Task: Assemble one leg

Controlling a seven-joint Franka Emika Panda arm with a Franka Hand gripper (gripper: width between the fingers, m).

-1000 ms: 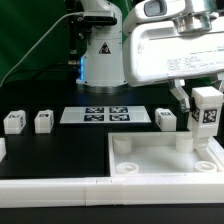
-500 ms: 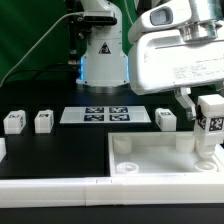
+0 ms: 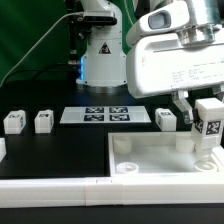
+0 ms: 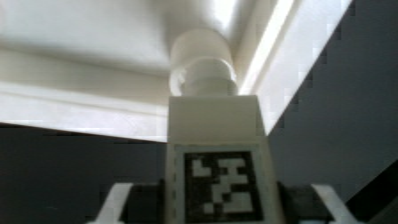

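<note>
The gripper will release the leg, now held over the tray's far corner, standing upright in the white tray's corner socket [image 3: 206,165] [image 4: 199,42], close to the long border bar.
My gripper [image 3: 207,118] is shut on the leg [image 3: 209,124], a small white block with a black-and-white tag on its face. It holds the leg upright over the near right corner of the large white tray-like piece [image 3: 165,160], its lower end at or in the corner socket. In the wrist view the leg [image 4: 217,150] stands between my fingers [image 4: 125,200], its round end against the tray's corner [image 4: 205,60]. Three more legs stand on the table: two [image 3: 13,121] [image 3: 43,120] at the exterior view's left and one [image 3: 166,118] beside the marker board.
The marker board [image 3: 107,115] lies at the middle back. A long white border bar [image 3: 60,188] runs along the front. The robot base [image 3: 100,50] stands behind the board.
My gripper has come down with the leg and shifted slightly toward the exterior view's right, bringing its lower end to the tray's corner. In the last half second it moved very little.
</note>
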